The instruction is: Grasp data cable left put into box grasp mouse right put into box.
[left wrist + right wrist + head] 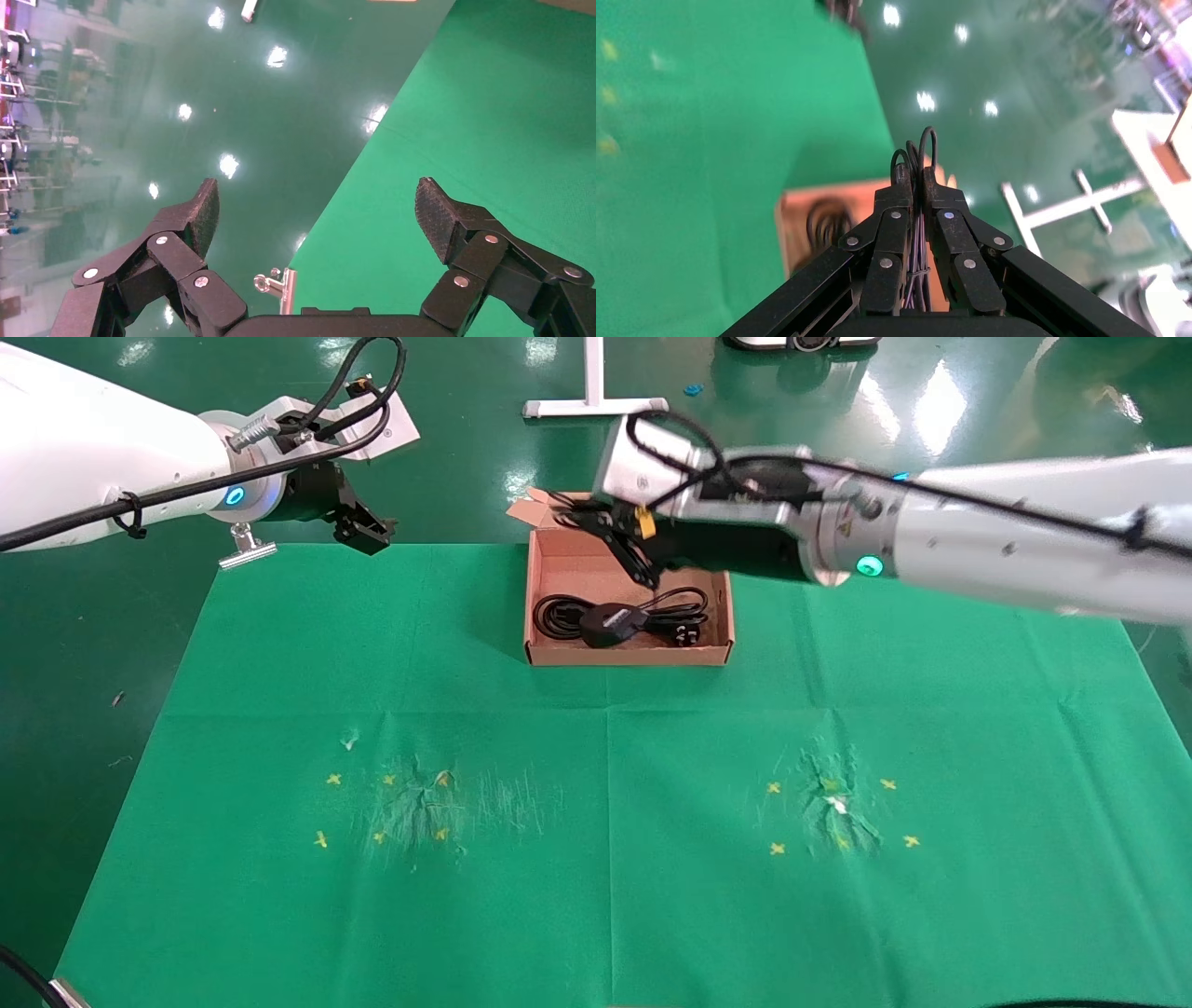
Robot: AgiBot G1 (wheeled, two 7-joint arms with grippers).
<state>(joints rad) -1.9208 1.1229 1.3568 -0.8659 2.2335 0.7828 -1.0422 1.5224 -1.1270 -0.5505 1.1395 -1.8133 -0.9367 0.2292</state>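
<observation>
I need to release the mouse's cord, still held just over the box, with my right gripper in the brown box, between the mouse and the box's back side [626, 587].
The brown box [626, 657] stands at the far middle of the green cloth. Inside it lies the coiled data cable [557, 615] with its plug [687, 633] toward the right. The black mouse [610, 622] rests on top of the cable. My right gripper [643, 575] hangs just over the box and is shut on the mouse's bundled thin cord [918, 242]. Loops of that cord [926, 144] stick out past the fingertips. The box [800, 203] shows blurred below. My left gripper [366, 531] is open and empty above the cloth's far left corner, also in the left wrist view [316, 210].
A metal binder clip [247, 550] grips the cloth's far left corner [277, 286]. A white stand base [594, 404] sits on the floor behind the box. Yellow crosses and scuffed patches mark the cloth at left [414, 803] and right [838, 808].
</observation>
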